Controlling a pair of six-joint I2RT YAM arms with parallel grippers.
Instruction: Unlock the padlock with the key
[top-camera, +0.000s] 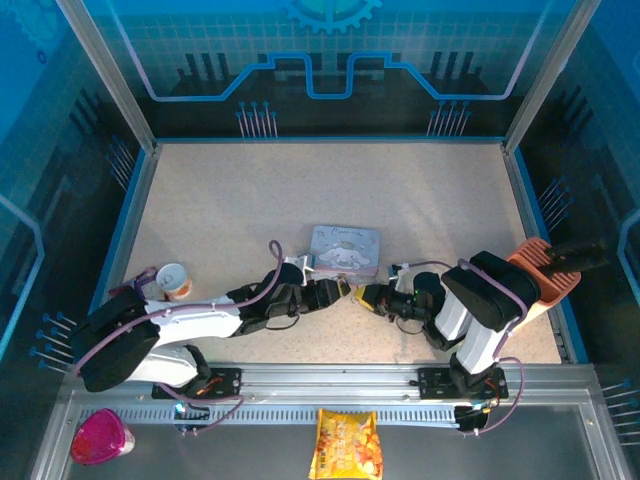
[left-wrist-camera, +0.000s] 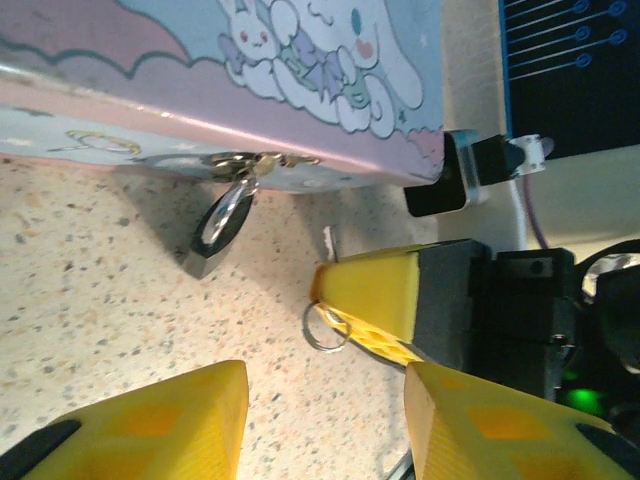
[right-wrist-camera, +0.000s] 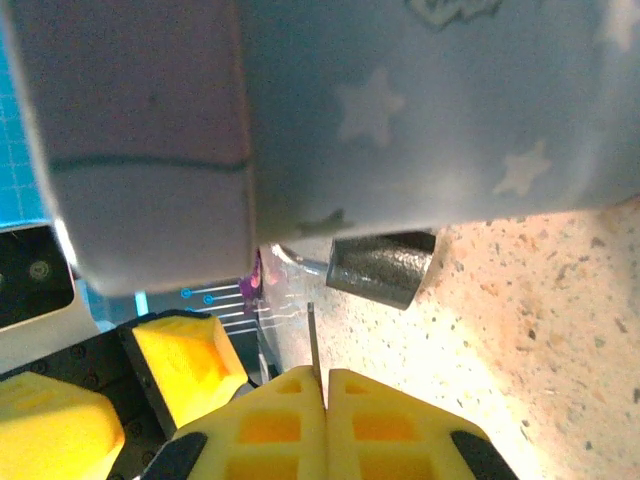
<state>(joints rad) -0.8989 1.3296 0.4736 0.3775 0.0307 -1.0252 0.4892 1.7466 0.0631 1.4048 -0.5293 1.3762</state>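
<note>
Next, my left gripper takes the key's tip first, as the key is crosswise in my right gripper. Then my right gripper should hold it by the ring end (left-wrist-camera: 324, 327).
The padlock (left-wrist-camera: 213, 236), a small dark body on a silvery shackle, hangs from the hasp on the front of the pale blue cartoon tin (left-wrist-camera: 300, 70) and rests tilted on the table. My right gripper (right-wrist-camera: 326, 385) is shut on the key (right-wrist-camera: 312, 338), a thin sliver pointing up toward the padlock (right-wrist-camera: 382, 266) a short way off. In the left wrist view the key's ring (left-wrist-camera: 324, 328) dangles below the right fingers (left-wrist-camera: 372, 295). My left gripper (left-wrist-camera: 325, 420) is open over bare tabletop, nothing between its fingers, just short of the padlock. From above, both grippers (top-camera: 343, 290) (top-camera: 362, 296) meet at the tin's front edge.
The tin (top-camera: 345, 250) sits mid-table. A small cup (top-camera: 173, 281) stands left near the left arm, and an orange holder (top-camera: 545, 272) is at the right edge. A pink cup (top-camera: 100, 437) and a snack bag (top-camera: 346, 446) lie in front of the bases.
</note>
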